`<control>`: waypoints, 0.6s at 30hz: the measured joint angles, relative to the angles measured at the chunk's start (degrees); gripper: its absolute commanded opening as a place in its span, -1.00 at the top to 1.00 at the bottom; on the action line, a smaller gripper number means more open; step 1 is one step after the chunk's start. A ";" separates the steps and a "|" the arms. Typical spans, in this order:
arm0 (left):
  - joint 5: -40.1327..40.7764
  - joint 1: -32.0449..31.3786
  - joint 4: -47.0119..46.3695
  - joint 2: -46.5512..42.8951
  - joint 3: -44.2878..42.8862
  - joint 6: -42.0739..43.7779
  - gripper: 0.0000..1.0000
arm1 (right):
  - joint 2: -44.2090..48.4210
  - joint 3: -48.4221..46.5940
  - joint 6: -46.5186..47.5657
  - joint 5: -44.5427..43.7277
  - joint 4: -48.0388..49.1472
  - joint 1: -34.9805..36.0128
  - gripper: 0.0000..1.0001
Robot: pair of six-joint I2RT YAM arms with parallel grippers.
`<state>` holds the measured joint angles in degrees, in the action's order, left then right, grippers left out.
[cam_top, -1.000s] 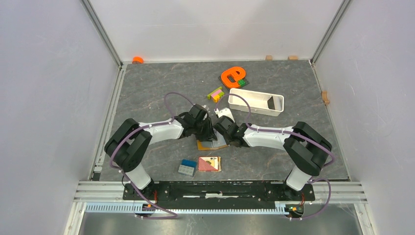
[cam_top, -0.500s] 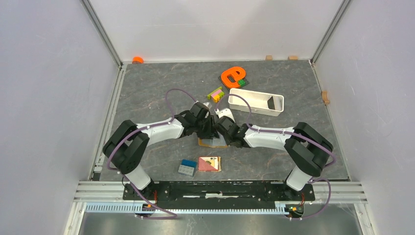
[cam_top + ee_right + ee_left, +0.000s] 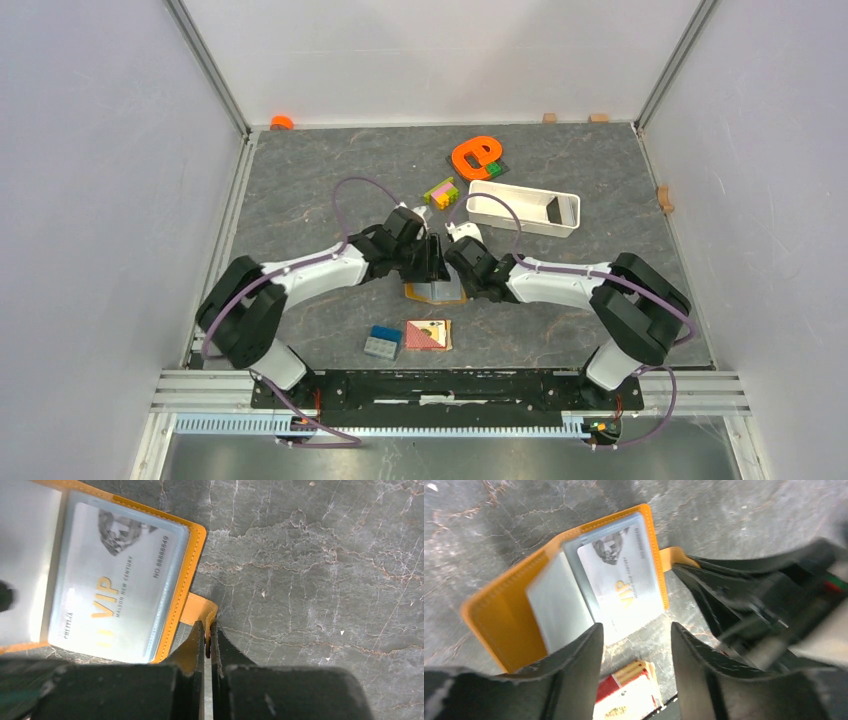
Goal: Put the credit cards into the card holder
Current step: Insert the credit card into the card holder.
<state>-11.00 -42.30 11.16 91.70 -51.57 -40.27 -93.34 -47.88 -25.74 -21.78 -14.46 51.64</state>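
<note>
The top sleeve is filled by the VIP card while my right gripper holds the clasp tab, so I need to let go of the tab and turn the sleeve by its free edge (image 3: 169,596).
The card holder (image 3: 499,615) lies open on the table, orange with clear sleeves inside; from above it shows under both wrists (image 3: 434,293). A pale credit card (image 3: 619,580) printed "VIP" sits in a sleeve (image 3: 110,575). My left gripper (image 3: 636,635) hovers open over the holder's near edge, with nothing between its fingers. My right gripper (image 3: 207,630) is shut on the holder's orange clasp tab (image 3: 200,611) at its right side. From above the left gripper (image 3: 428,262) and the right gripper (image 3: 455,270) meet over the holder.
A red-and-tan tile (image 3: 427,335) and a blue-grey block (image 3: 382,342) lie in front of the holder. A white tray (image 3: 523,208), small coloured blocks (image 3: 440,192) and an orange letter shape (image 3: 475,155) sit behind. Walls enclose the table.
The left gripper has risen higher above the holder and the right gripper has shifted slightly.
</note>
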 measured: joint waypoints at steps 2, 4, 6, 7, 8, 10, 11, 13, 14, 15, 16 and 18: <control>0.81 -0.22 1.60 -3.58 0.00 0.50 -0.34 | 0.59 0.59 -0.02 0.79 0.11 -0.44 1.00; 2.19 -0.22 2.93 -7.96 0.00 0.81 -0.41 | 1.11 1.09 -0.02 1.57 0.24 -0.81 1.00; 4.22 -0.22 3.74 -12.13 0.15 0.87 -0.49 | 1.60 1.60 -0.02 2.32 0.33 -1.11 1.00; 5.40 -0.22 4.02 -13.94 0.35 0.87 -0.56 | 1.79 1.75 -0.02 2.54 0.37 -1.14 1.00; 6.84 -0.22 4.55 -15.39 0.46 0.87 -0.64 | 1.81 1.79 -0.04 2.69 0.39 -1.18 1.00; 10.16 -0.20 5.70 -17.20 0.90 0.92 -0.80 | 1.81 1.79 -0.02 2.75 0.44 -1.18 1.00; 11.54 -0.20 6.34 -17.53 1.18 0.96 -0.85 | 1.81 1.79 -0.02 2.78 0.44 -1.18 1.00; 13.77 0.13 7.06 -17.51 2.40 0.94 -0.89 | 1.81 1.81 -0.02 2.93 0.44 -1.20 1.00; 13.92 0.33 7.19 -17.29 3.06 0.92 -0.90 | 1.81 1.81 -0.02 2.95 0.46 -1.20 1.00; 13.90 0.66 7.26 -16.90 3.93 0.90 -0.90 | 1.81 1.84 -0.02 3.17 0.48 -1.25 1.00; 13.79 0.94 7.30 -16.31 4.63 0.90 -0.91 | 1.81 1.84 -0.02 3.26 0.50 -1.27 1.00; 13.49 1.44 7.23 -14.69 5.55 0.87 -0.89 | 1.84 1.84 -0.02 3.52 0.52 -1.29 1.00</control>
<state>2.48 -40.86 18.39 77.01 -46.02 -39.40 -91.50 -46.04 -25.76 -18.26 -13.93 50.35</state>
